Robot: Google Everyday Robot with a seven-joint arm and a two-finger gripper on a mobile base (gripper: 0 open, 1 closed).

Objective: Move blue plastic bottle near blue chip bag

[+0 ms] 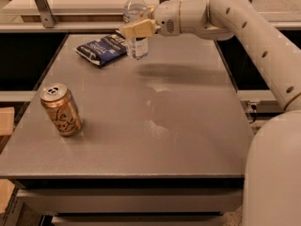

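My gripper needs to release the clear plastic bottle upright on the grey table [126, 69], close beside the blue chip bag's near side.
The plastic bottle [136, 23], clear with a white cap and a white label, is held upright in the air above the far part of the grey table [188, 140]. Its base is right beside the blue chip bag [102, 48], a crinkled navy bag with white lettering that lies flat to the bottle's left. My gripper [137, 28] reaches in from the right on the white arm [244, 22] and is shut on the bottle at mid height, its tan fingers [139, 29] across the label.
A gold-orange soda can [61, 109] stands upright near the table's left edge, closer to me. A metal post [41, 6] rises at the far left behind the table. My white base [275, 178] fills the lower right.
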